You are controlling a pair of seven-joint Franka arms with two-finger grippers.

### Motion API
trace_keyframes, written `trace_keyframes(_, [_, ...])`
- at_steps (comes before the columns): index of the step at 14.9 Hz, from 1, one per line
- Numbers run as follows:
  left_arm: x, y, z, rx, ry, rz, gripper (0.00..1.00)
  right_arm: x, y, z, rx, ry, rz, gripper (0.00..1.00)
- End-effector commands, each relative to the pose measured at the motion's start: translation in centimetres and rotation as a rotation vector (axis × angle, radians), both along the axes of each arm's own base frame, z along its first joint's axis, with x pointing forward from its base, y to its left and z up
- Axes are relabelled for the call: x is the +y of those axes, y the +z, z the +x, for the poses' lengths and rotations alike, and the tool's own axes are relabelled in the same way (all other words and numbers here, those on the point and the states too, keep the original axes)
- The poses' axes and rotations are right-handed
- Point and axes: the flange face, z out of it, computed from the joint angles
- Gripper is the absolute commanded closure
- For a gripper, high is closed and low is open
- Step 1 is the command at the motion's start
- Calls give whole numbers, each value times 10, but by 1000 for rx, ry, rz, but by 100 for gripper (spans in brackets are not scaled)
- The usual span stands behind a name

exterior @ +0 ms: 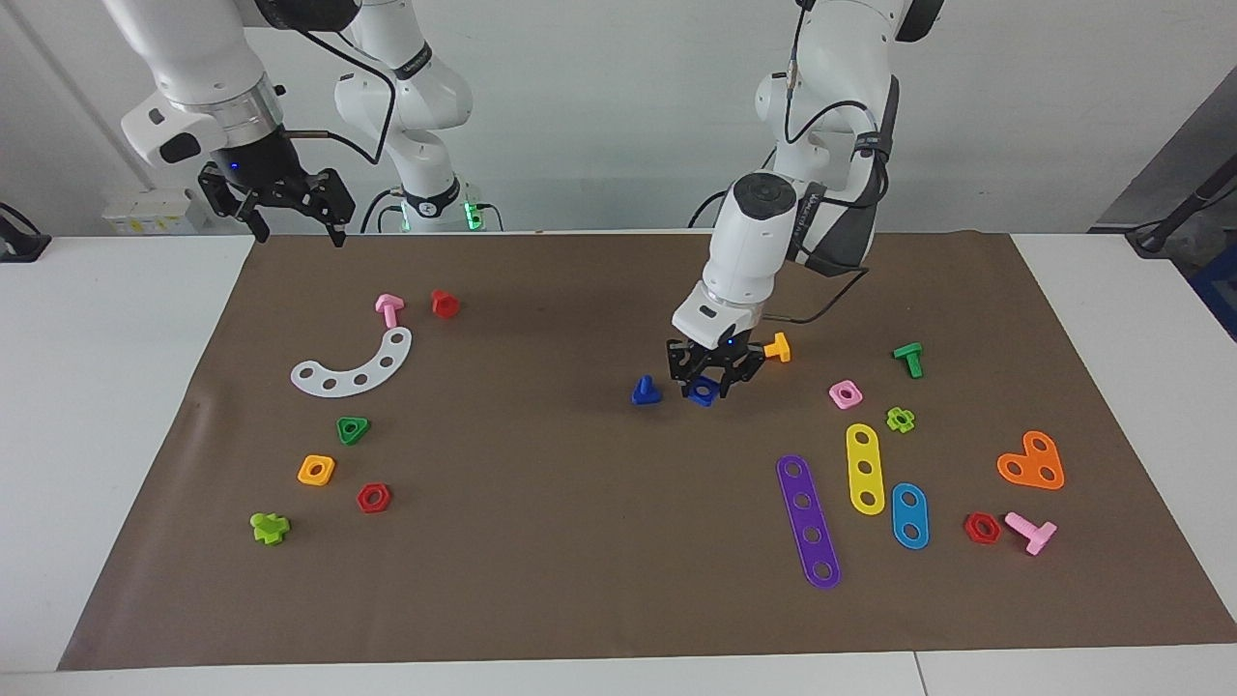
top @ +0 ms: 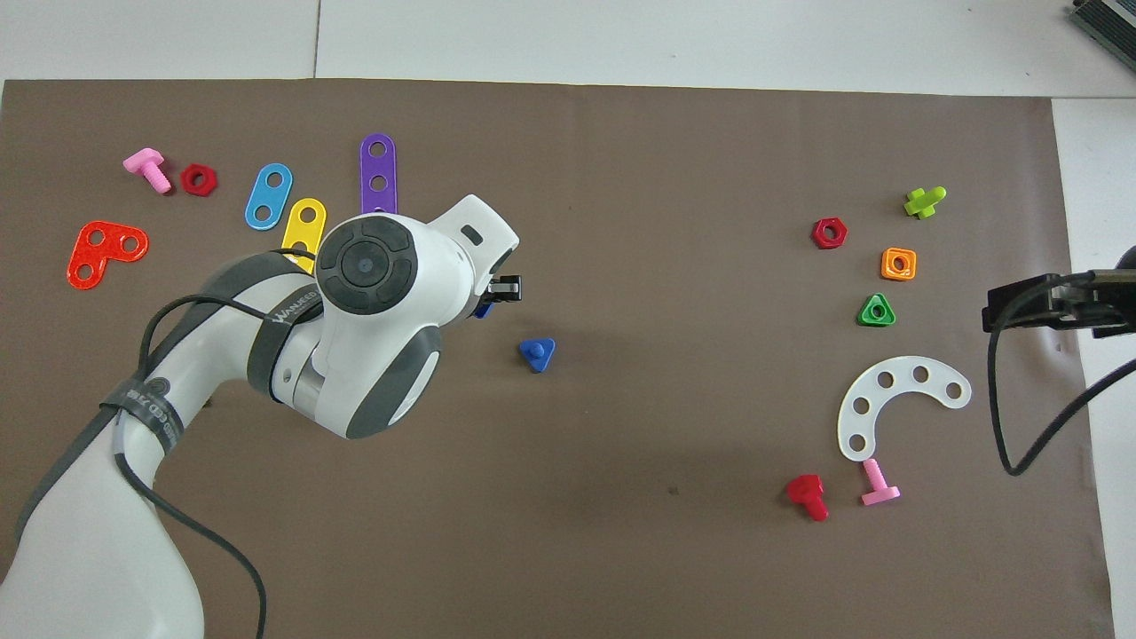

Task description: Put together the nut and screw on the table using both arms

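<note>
Next, my left gripper lets go of the dark-blue nut on the dark-blue screw point(top: 538, 351) that stands head down on the mat.
The dark-blue nut point(exterior: 703, 391) is held in my left gripper above the brown mat point(exterior: 541, 541) of the table, near the middle. My left gripper point(exterior: 713, 379) is holding the nut, raised over the mat. In the overhead view the left arm hides most of the nut point(top: 482, 311) and of the left gripper point(top: 504, 288). The dark-blue screw point(exterior: 646, 391) stands head down on the mat beside the nut, toward the right arm's end; it also shows in the overhead view point(top: 537, 353). My right gripper point(exterior: 290, 208) is open and empty, and waits raised over the mat's edge at its own end point(top: 1003, 309).
An orange screw point(exterior: 778, 347) lies close by the left gripper, nearer to the robots. A pink square nut point(exterior: 846, 393), coloured strips point(exterior: 866, 468) and other parts lie toward the left arm's end. A white curved strip point(exterior: 354, 367), a green triangular nut point(exterior: 353, 429) and a red nut lie toward the right arm's end.
</note>
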Motion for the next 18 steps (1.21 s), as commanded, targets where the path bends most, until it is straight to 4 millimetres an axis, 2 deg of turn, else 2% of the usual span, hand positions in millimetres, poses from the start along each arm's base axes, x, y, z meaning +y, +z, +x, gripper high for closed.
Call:
trace_keyframes(1, [-26, -5, -4, -10, -5, -17, 50, -3, -2, -3, -4, -21, 18, 0])
trace_keyframes(3, [-42, -11, -13, 0, -21, -24, 50, -2, -2, -2, -7, -19, 21, 0])
trace_keyframes(5, [-48, -17, -20, 10, -35, -20, 49, -2, -2, -3, 0, -63, 88, 0])
trace_keyframes(8, [-55, -31, -33, 17, -57, -16, 49, -2, -2, -4, 3, -67, 79, 0])
trace_keyframes(18, [-56, -45, -47, 25, -88, 8, 46, -3, -2, -3, 0, -61, 78, 0])
